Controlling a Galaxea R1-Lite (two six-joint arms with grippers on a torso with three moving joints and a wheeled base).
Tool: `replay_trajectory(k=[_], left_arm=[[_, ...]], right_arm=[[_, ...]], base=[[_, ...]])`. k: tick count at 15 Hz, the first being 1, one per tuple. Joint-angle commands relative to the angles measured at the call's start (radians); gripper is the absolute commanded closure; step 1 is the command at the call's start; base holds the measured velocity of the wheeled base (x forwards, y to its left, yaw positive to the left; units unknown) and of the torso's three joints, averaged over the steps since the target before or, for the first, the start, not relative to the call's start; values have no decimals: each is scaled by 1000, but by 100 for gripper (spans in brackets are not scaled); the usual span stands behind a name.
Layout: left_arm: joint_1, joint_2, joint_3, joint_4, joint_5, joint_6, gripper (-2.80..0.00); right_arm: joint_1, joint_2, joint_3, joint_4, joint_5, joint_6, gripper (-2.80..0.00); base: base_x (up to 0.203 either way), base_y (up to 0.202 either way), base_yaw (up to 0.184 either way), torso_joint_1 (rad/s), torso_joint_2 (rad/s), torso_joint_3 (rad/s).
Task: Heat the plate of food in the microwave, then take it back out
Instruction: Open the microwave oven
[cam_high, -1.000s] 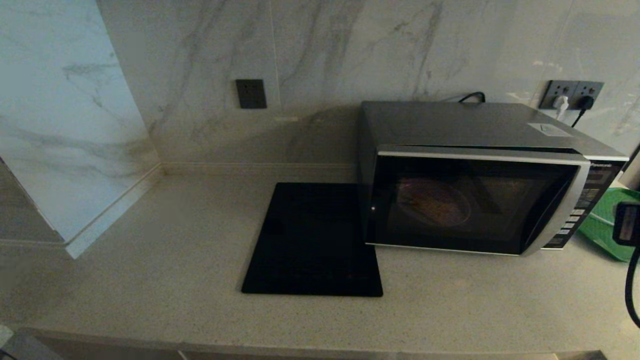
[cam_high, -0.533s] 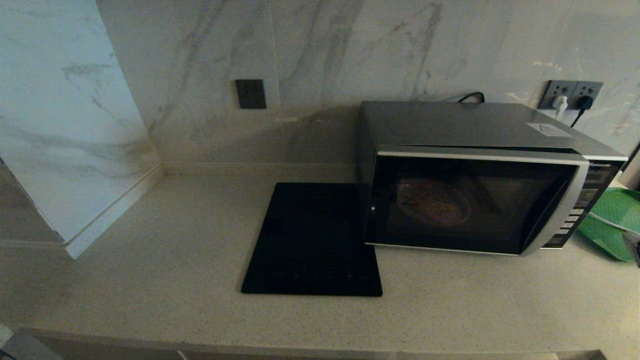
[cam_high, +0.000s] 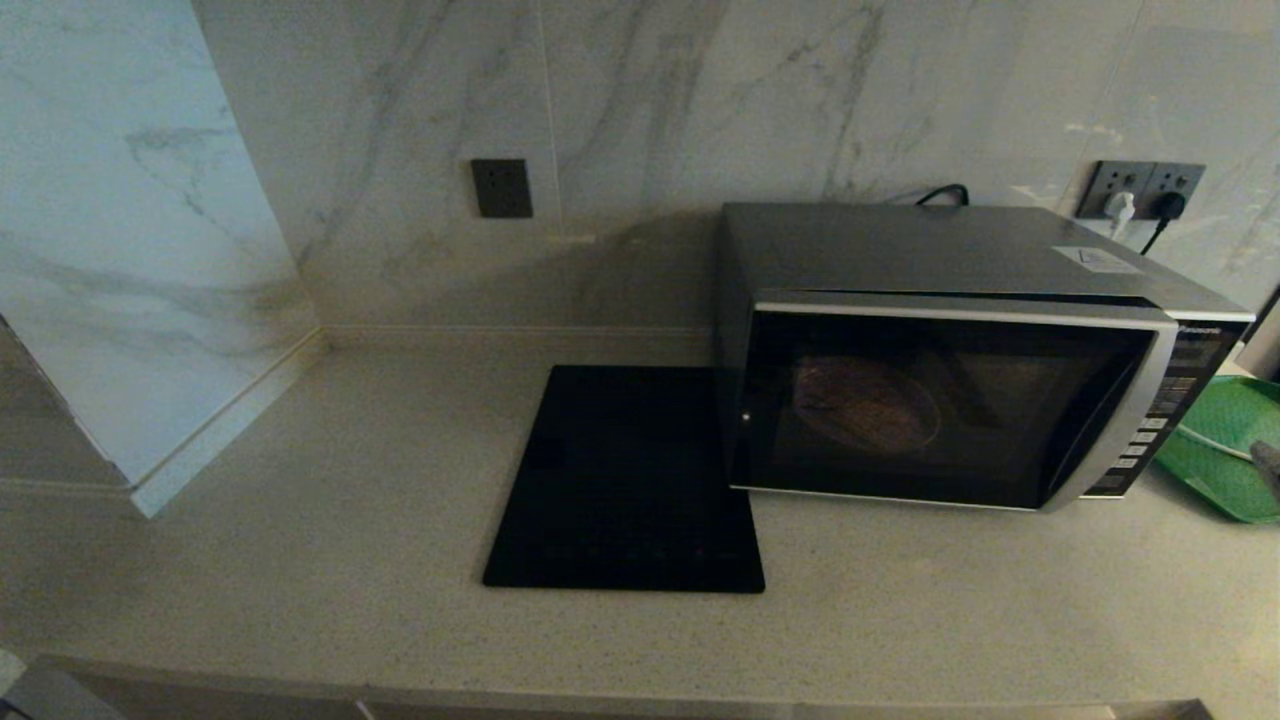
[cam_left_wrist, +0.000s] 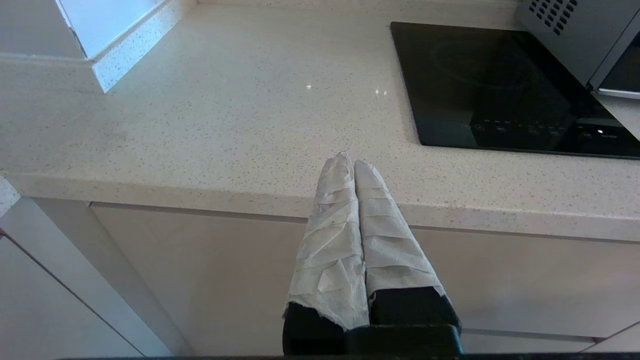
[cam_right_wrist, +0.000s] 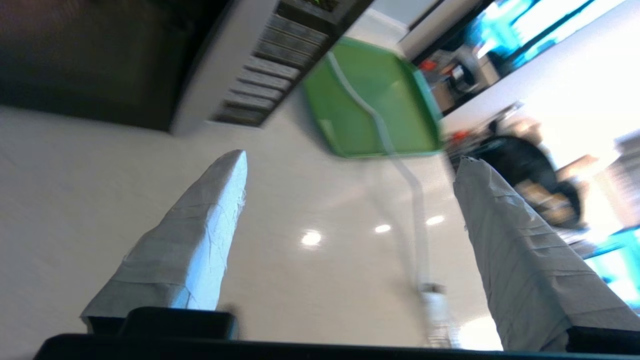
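Note:
My right gripper should go next to the microwave door's handle (cam_high: 1136, 414) (cam_right_wrist: 231, 54) beside the button panel and close on the handle's middle, because the door has to open.
The microwave (cam_high: 950, 390) stands on the counter at the right with its dark glass door slightly ajar. Through the glass the plate of food (cam_high: 866, 403) shows dimly as a round shape inside. My right gripper (cam_right_wrist: 350, 160) hovers open and empty over the counter in front of the microwave's button panel (cam_right_wrist: 270, 75); only a fingertip (cam_high: 1268, 462) of it shows at the head view's right edge. My left gripper (cam_left_wrist: 348, 165) is shut and empty, parked below the counter's front edge, left of the black hob (cam_left_wrist: 500, 90).
A flat black square hob (cam_high: 625, 480) lies left of the microwave. A green tray (cam_high: 1225, 450) sits to the microwave's right, with a white cable (cam_right_wrist: 380, 125) across it. Wall sockets (cam_high: 1140, 190) with plugs are behind. Marble wall juts out at the far left.
My right arm has drawn back to the right, from beside the button panel to almost out of the head view. The microwave door stays slightly ajar.

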Motion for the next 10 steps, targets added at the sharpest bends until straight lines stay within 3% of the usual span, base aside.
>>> replay_trajectory(k=[1, 4, 6, 8, 10], left_arm=[[1, 1, 0, 0, 0, 0, 0], [2, 0, 0, 0, 0, 0, 0], [1, 0, 0, 0, 0, 0, 0], [1, 0, 0, 0, 0, 0, 0], [1, 0, 0, 0, 0, 0, 0]], right_arm=[[9, 141, -14, -66, -31, 132, -280], [82, 359, -32, -278, -209, 328, -280], [147, 494, -70, -414, -388, 448, -280], [187, 578, -122, -471, -531, 547, -280], [194, 628, -140, -483, -612, 593, -280]], base=[[0, 0, 0, 0, 0, 0], [0, 0, 0, 0, 0, 0], [0, 0, 0, 0, 0, 0], [0, 0, 0, 0, 0, 0], [0, 0, 0, 0, 0, 0]])
